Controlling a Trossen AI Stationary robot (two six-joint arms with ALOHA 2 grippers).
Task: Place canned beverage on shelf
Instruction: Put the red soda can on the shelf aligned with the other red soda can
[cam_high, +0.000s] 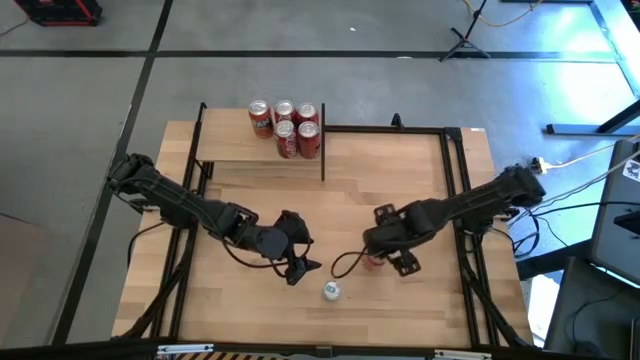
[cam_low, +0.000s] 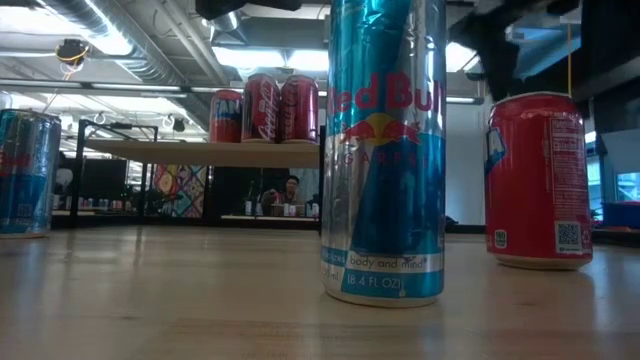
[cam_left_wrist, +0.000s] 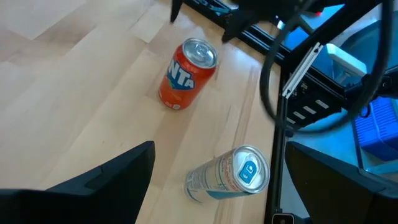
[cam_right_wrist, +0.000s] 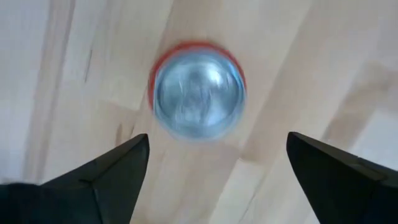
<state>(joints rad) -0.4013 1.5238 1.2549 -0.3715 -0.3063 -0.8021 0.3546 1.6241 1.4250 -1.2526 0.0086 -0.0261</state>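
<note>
My left gripper is to go to the orange Fanta can next and close around the can's upper body (cam_high: 373, 261) (cam_left_wrist: 192, 68), just below the can's silver top.
An orange Fanta can (cam_left_wrist: 186, 73) stands upright on the tabletop, right of the middle; it also shows in the low view (cam_low: 538, 180). My right gripper (cam_right_wrist: 217, 137) is open and hovers above it, pointing down, with the can's silver top (cam_right_wrist: 198, 90) just ahead of the fingers; in the high view the gripper (cam_high: 385, 255) covers most of the can (cam_high: 373, 262). A slim blue-and-silver Red Bull can (cam_high: 331, 291) stands near the front edge. My left gripper (cam_high: 300, 262) is open and empty to its left. The shelf (cam_high: 260, 145) stands at the far left.
Several red cans (cam_high: 286, 125) stand on the shelf's right end. Another blue can (cam_low: 22, 172) shows at the left of the low view. Black frame rails (cam_high: 455, 190) run along the table's sides. People show in the room beyond the table.
</note>
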